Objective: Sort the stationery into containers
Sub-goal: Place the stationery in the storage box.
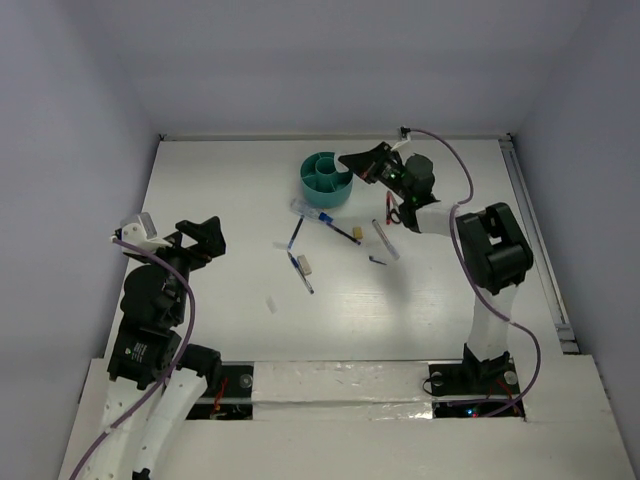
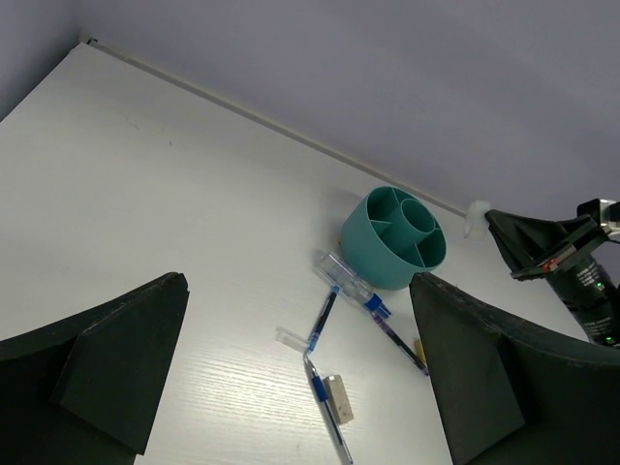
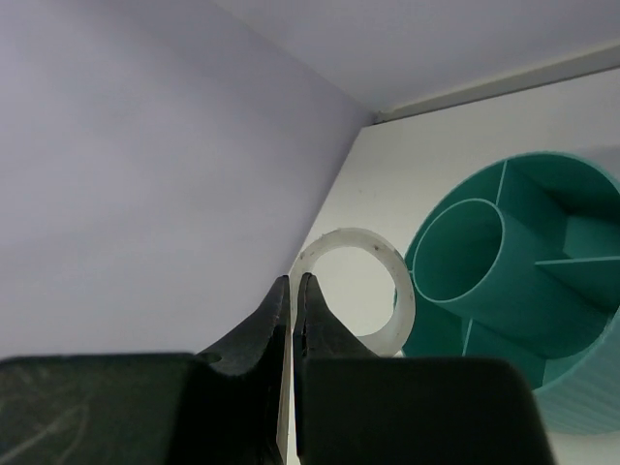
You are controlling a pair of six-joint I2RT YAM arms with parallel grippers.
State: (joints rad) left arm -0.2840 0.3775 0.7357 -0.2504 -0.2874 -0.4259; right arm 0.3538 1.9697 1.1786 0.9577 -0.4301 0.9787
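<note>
I will let go of the pale translucent ring with my right gripper inside the teal cup (image 1: 340, 181) (image 3: 528, 322), between the cup's inner tube and front side.
The teal cup (image 1: 326, 178) with inner dividers stands at the back middle; it also shows in the left wrist view (image 2: 392, 237) and the right wrist view (image 3: 523, 291). My right gripper (image 1: 350, 162) (image 3: 293, 287) is shut on a pale translucent ring (image 3: 401, 291), held at the cup's right rim, above the table. Several pens lie in front of the cup: a dark blue one (image 1: 296, 233) (image 2: 325, 315), a blue-grip one (image 1: 301, 273) (image 2: 325, 402), a dark one (image 1: 343, 231) (image 2: 399, 345) and a grey one (image 1: 386, 240). My left gripper (image 1: 205, 238) (image 2: 300, 387) is open and empty, well left of them.
A clear pen case (image 1: 310, 209) (image 2: 351, 281) lies against the cup's front. A pale eraser (image 1: 308, 265) (image 2: 339, 398), a yellow bit (image 1: 357, 232), a small blue bit (image 1: 377, 261) and a pale bit (image 1: 270, 304) lie among the pens. Walls enclose the table.
</note>
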